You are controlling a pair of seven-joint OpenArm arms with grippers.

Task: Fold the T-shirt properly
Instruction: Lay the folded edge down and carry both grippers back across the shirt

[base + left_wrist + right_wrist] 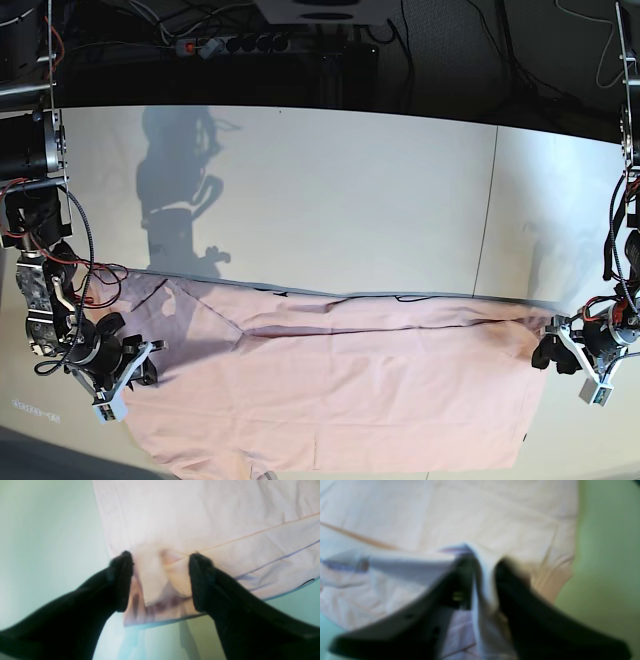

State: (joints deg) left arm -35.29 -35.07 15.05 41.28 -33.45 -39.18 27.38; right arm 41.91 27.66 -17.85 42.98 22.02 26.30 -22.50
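Observation:
The T-shirt's sleeve reaches the front edge of the table, so next my right gripper pinches the layers farther in before (pixel 172 333) both grippers drag the T-shirt back.
The pale pink T-shirt (pixel 340 390) lies spread wide across the near part of the table, plain side up, with one long crease running across it. In the base view my left gripper (pixel 550 355) sits at its right edge and my right gripper (pixel 135 358) at its left edge. From the left wrist, the left gripper (pixel 161 555) is open, its fingers (pixel 123 580) wide apart over a bunched corner of the T-shirt (pixel 200 517). In the blurred right wrist view, the right gripper (pixel 485 560) is closed with a raised fold of the T-shirt (pixel 495 512) between its fingers (pixel 510 585).
The white table (pixel 330 200) has a seam (pixel 488 210) toward the right. A power strip (pixel 230 43) and cables lie behind its far edge. The shirt's near sleeve reaches the table's front edge.

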